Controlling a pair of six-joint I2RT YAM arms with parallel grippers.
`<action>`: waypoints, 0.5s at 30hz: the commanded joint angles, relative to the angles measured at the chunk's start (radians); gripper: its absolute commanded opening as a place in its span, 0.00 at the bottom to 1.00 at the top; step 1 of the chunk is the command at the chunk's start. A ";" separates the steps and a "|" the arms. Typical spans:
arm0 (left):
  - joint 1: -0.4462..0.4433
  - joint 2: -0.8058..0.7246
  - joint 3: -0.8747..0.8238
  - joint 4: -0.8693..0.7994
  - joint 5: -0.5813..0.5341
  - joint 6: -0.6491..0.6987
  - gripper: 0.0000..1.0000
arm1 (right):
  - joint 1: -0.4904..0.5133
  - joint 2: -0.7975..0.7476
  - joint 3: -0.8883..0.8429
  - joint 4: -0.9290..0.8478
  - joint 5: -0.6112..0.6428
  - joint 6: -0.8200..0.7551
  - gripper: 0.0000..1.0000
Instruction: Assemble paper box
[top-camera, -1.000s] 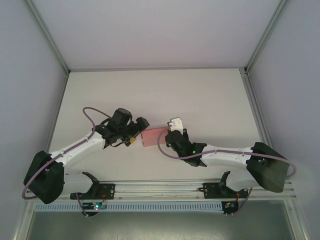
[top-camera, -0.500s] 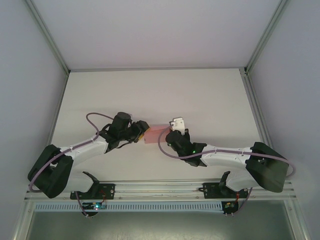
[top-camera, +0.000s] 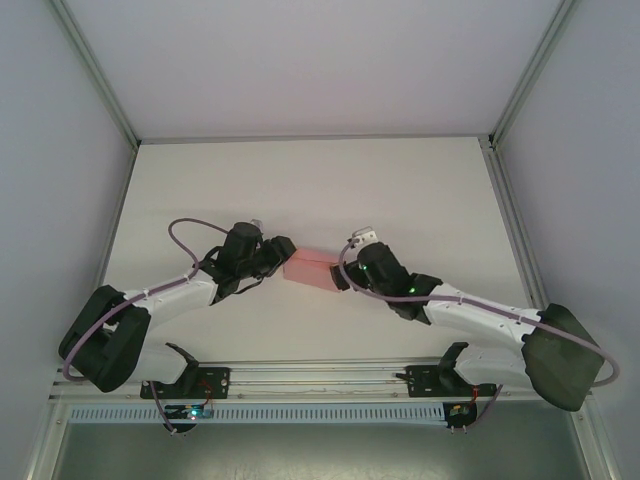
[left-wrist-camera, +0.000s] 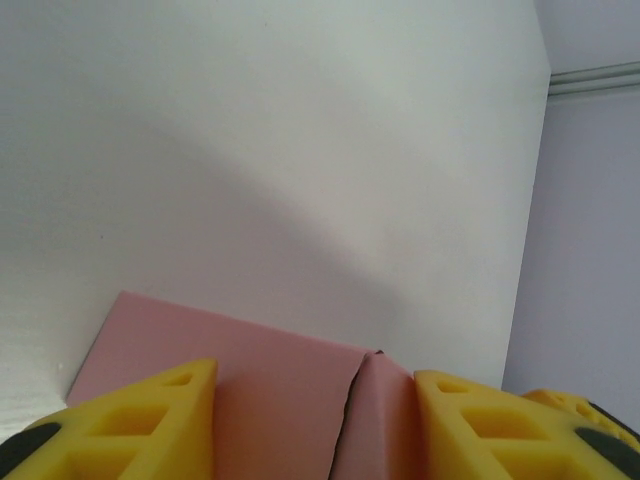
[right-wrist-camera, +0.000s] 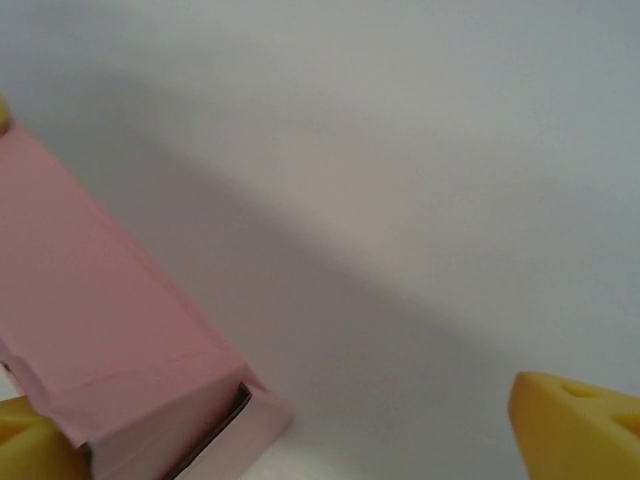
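My right gripper needs to take that end (top-camera: 327, 281) of the paper box between both fingers and press its flap shut, as the end flap stands ajar beside my open right gripper.
The pink paper box (top-camera: 310, 268) is folded into a small rectangular shape and sits mid-table between the two arms. In the left wrist view the paper box (left-wrist-camera: 200, 340) fills the gap between my yellow fingers (left-wrist-camera: 150, 420), and both pads press on its sides. My left gripper (top-camera: 283, 258) (left-wrist-camera: 315, 425) is shut on its left end. My right gripper (top-camera: 345, 272) (right-wrist-camera: 300, 445) stands wide open at the right end. The paper box (right-wrist-camera: 90, 300), one end flap slightly ajar, lies against the left finger (right-wrist-camera: 30, 445), far from the other one.
The white table (top-camera: 300, 180) is bounded by grey walls on the left, right and back. An aluminium rail (top-camera: 320, 372) with the arm mounts runs along the near edge. A purple cable (top-camera: 185, 225) loops above the left arm.
The left gripper closed onto the paper box's left end. The right gripper went from shut to wide open, letting go of the box, and the right arm's elbow swung out to the right and to the front.
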 joint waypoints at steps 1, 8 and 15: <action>-0.019 0.071 -0.025 -0.118 0.068 0.001 0.43 | -0.038 0.019 0.048 0.015 -0.480 -0.046 0.98; -0.019 0.052 -0.041 -0.119 0.055 0.007 0.42 | -0.054 0.015 0.054 0.066 -0.617 -0.115 0.98; -0.028 0.043 -0.048 -0.105 0.050 0.045 0.41 | -0.060 -0.002 0.059 0.046 -0.181 0.114 0.98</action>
